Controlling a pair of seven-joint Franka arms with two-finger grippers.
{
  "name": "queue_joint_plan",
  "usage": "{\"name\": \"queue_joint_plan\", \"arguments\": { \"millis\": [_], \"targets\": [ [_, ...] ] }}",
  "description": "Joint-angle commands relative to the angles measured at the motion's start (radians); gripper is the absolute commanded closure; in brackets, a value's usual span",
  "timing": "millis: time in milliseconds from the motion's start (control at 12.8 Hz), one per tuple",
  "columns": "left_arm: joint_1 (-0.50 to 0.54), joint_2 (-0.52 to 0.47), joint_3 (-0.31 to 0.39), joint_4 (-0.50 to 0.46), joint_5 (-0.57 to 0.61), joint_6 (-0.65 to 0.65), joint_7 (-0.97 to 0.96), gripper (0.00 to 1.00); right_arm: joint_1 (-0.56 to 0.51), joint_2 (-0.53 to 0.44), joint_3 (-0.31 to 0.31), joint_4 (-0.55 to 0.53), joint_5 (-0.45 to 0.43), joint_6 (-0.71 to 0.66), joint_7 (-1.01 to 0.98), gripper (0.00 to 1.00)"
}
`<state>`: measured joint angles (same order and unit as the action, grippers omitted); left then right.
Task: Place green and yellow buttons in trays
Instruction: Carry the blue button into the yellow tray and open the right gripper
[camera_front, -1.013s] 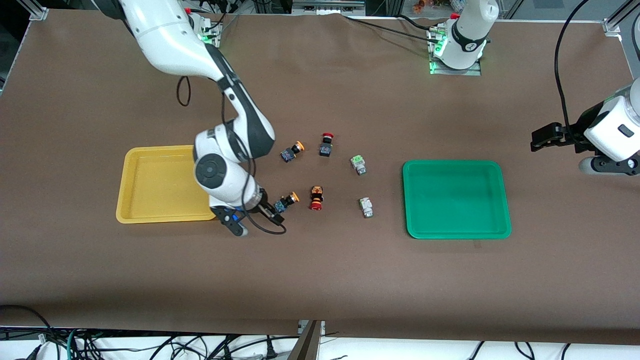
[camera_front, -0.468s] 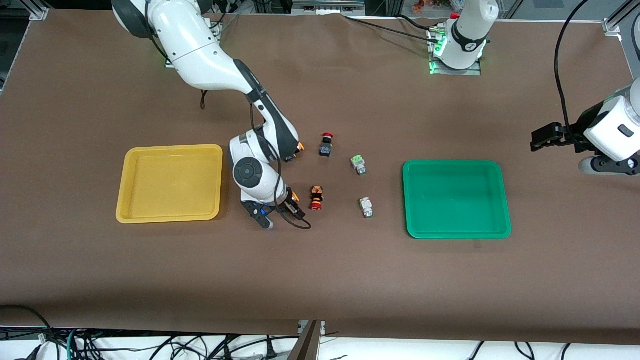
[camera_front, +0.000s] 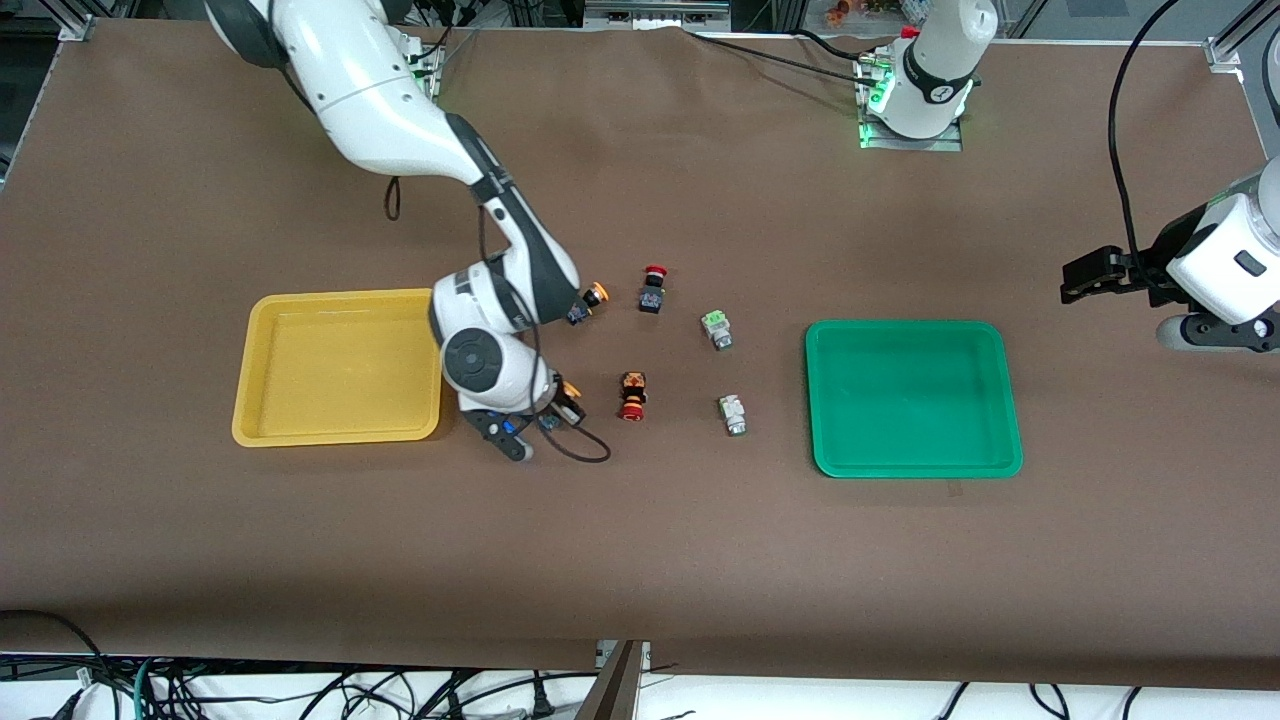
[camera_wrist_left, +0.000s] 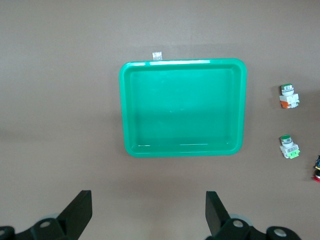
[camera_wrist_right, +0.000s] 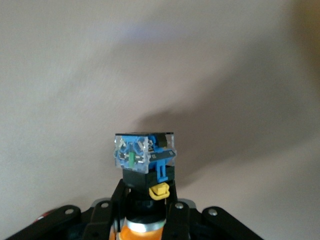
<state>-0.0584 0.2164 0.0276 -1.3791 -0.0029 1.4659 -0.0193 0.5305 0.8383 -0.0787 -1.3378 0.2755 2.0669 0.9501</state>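
Next, my right gripper releases the yellow-capped button mid-way in the yellow tray (camera_front: 350, 370). The button is now held just beside that tray.
My right gripper (camera_front: 553, 413) is holding a blue-black button with an orange-yellow cap (camera_front: 571, 390). The button is held in the air just beside the yellow tray (camera_front: 262, 365). In the right wrist view the button (camera_wrist_right: 145, 159) sticks out between the fingers (camera_wrist_right: 177, 217). The second yellow-capped button (camera_front: 592, 296) lies by the right arm's wrist, partly hidden. Two green-topped buttons (camera_front: 716, 329) (camera_front: 733, 414) lie beside the green tray (camera_front: 912, 335). My left gripper (camera_front: 1078, 279) waits open in the air past the green tray (camera_wrist_left: 183, 150) at the left arm's end.
Two black switches with red caps (camera_front: 652, 290) (camera_front: 632, 396) lie between the yellow-capped and green-topped buttons. The green-topped buttons also show in the left wrist view (camera_wrist_left: 289, 96) (camera_wrist_left: 289, 146). A black cable (camera_front: 585, 455) loops off my right wrist.
My right gripper reached over the nearer yellow-capped button, came down, and has gripped it and lifted it. The left arm has not moved.
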Motion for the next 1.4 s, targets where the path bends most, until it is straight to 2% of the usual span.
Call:
{"name": "queue_joint_plan", "arguments": {
  "millis": [0, 156, 312, 468, 623, 701, 779, 857, 935, 1091, 1247, 1325],
  "targets": [
    [-0.001, 0.015, 0.005, 0.020, -0.035, -0.013, -0.010, 0.00, -0.044, -0.108, -0.079, -0.027, -0.004, -0.216, -0.234, 1.00],
    [-0.001, 0.015, 0.005, 0.020, -0.035, -0.013, -0.010, 0.00, -0.044, -0.213, -0.159, -0.171, -0.009, -0.231, -0.434, 1.00],
    [0.012, 0.015, 0.009, 0.017, -0.058, -0.013, 0.005, 0.00, -0.044, -0.290, -0.237, -0.329, -0.007, -0.176, -0.615, 1.00],
    [0.017, 0.009, 0.011, 0.000, -0.078, -0.012, 0.006, 0.00, -0.046, -0.349, -0.298, -0.539, 0.005, -0.009, -0.807, 1.00],
    [0.019, 0.006, 0.008, -0.038, -0.074, 0.002, 0.002, 0.00, -0.047, -0.364, -0.308, -0.674, 0.008, 0.155, -0.890, 0.94],
    [0.020, 0.005, 0.005, -0.064, -0.074, 0.025, 0.002, 0.00, -0.065, -0.358, -0.308, -0.678, 0.008, 0.170, -0.919, 0.72],
    [0.022, 0.003, 0.003, -0.107, -0.074, 0.071, -0.007, 0.00, -0.084, -0.358, -0.306, -0.667, 0.011, 0.162, -0.926, 0.15],
    [0.020, 0.001, -0.011, -0.174, -0.077, 0.143, -0.008, 0.00, -0.084, -0.364, -0.302, -0.649, 0.017, 0.141, -0.915, 0.02],
    [0.023, -0.011, -0.035, -0.228, -0.078, 0.215, -0.017, 0.00, -0.078, -0.369, -0.297, -0.612, 0.028, 0.080, -0.875, 0.01],
    [0.028, 0.006, -0.107, -0.265, -0.078, 0.292, -0.158, 0.00, -0.052, -0.363, -0.276, -0.490, 0.037, -0.066, -0.703, 0.01],
    [0.028, 0.018, -0.167, -0.409, -0.077, 0.483, -0.267, 0.00, 0.024, -0.358, -0.256, -0.449, 0.042, -0.080, -0.502, 0.01],
    [0.028, 0.032, -0.193, -0.487, -0.077, 0.613, -0.295, 0.00, 0.060, -0.351, -0.239, -0.442, 0.086, -0.076, -0.394, 0.01]
  ]
}}
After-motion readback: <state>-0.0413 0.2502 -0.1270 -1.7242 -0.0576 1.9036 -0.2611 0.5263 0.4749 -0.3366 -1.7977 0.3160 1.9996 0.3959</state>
